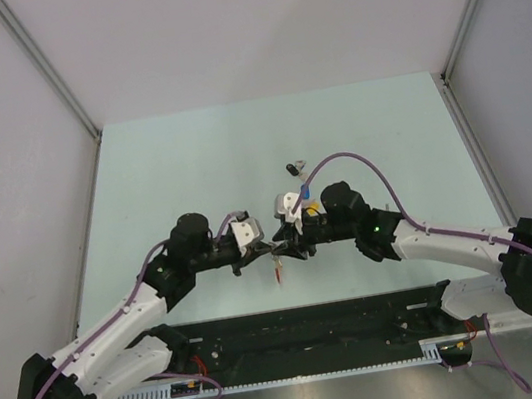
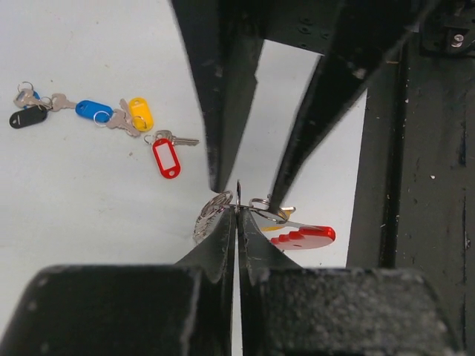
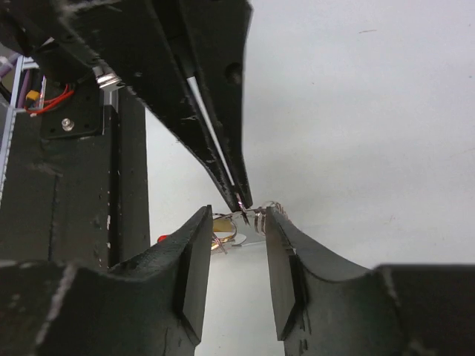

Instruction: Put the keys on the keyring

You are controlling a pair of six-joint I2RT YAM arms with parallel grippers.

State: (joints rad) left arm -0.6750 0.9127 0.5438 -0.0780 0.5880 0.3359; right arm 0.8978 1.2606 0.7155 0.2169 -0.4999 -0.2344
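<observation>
Loops of the coil crowd the ring at my left gripper's fingers, so my right gripper should back away while my left gripper turns the keyring, then pinch that ring point(image 2: 238, 193).
My left gripper point(image 2: 237, 211) is shut on a thin wire ring of the keyring point(image 2: 211, 216), a silvery coil bunch with a red curved band point(image 2: 308, 237), held well above the table. My right gripper point(image 3: 236, 222) is open, one finger on each side of the ring; its fingers point(image 2: 308, 126) come down from above in the left wrist view. In the top view both grippers meet at the keyring point(image 1: 275, 255), left gripper point(image 1: 264, 248), right gripper point(image 1: 289, 244). The keys lie on the table: black tag point(image 2: 28, 117), blue tag point(image 2: 94, 111), yellow tag point(image 2: 139, 113), red tag point(image 2: 166, 157). No green tag shows.
A black rail point(image 1: 316, 325) runs along the table's near edge, close in front of the grippers. In the top view the black-tagged key point(image 1: 293, 167) lies beyond the right wrist, with the blue tag point(image 1: 303, 194) and yellow tag point(image 1: 315, 210) partly under it.
</observation>
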